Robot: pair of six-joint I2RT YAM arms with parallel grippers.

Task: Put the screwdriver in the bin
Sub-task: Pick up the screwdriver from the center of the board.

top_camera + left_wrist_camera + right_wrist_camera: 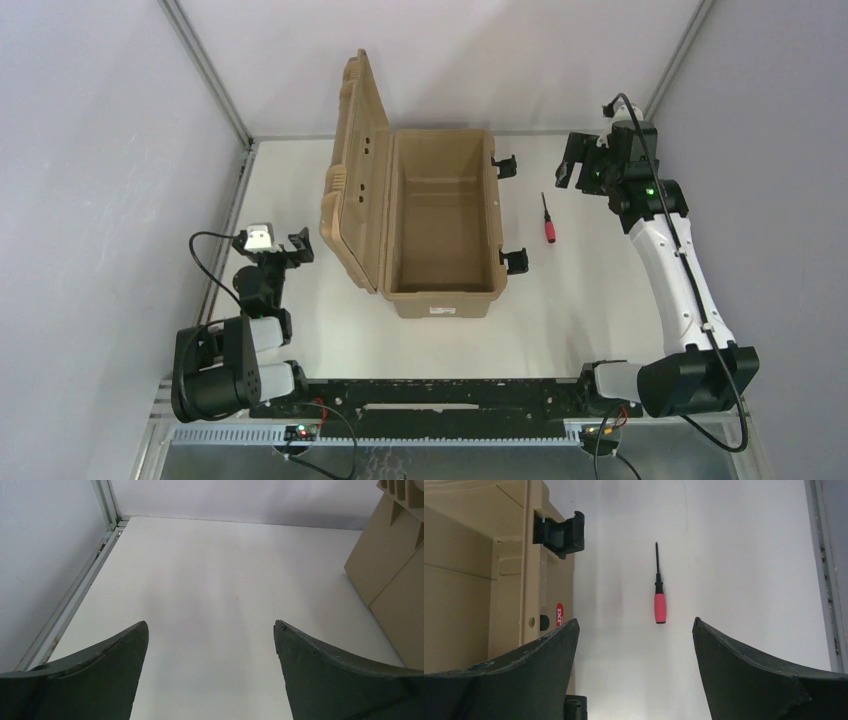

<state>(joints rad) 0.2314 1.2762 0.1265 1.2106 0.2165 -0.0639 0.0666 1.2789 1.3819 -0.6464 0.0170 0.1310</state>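
My right gripper should grip the red handle (pixel 549 229) (pixel 660 602) of the screwdriver, near where the red meets the black.
The screwdriver (pixel 547 220), red-handled with a thin black shaft, lies flat on the white table just right of the bin (pixel 440 303). The bin is a tan tool box standing open, its ribbed lid (pixel 355 170) up on the left side, and its inside looks empty. My right gripper (pixel 568 165) hangs open beyond and slightly right of the screwdriver. In the right wrist view the screwdriver (pixel 659 602) lies ahead of the open gripper (pixel 635 625), handle end nearest, apart from both fingers. My left gripper (pixel 298 245) is open left of the lid, holding nothing.
Black latches (pixel 507 165) stick out from the bin's right side toward the screwdriver, one (pixel 561 530) showing in the right wrist view. The bin's lid (pixel 395 570) edges the left wrist view. Grey walls and a metal frame rail (pixel 824 570) bound the table.
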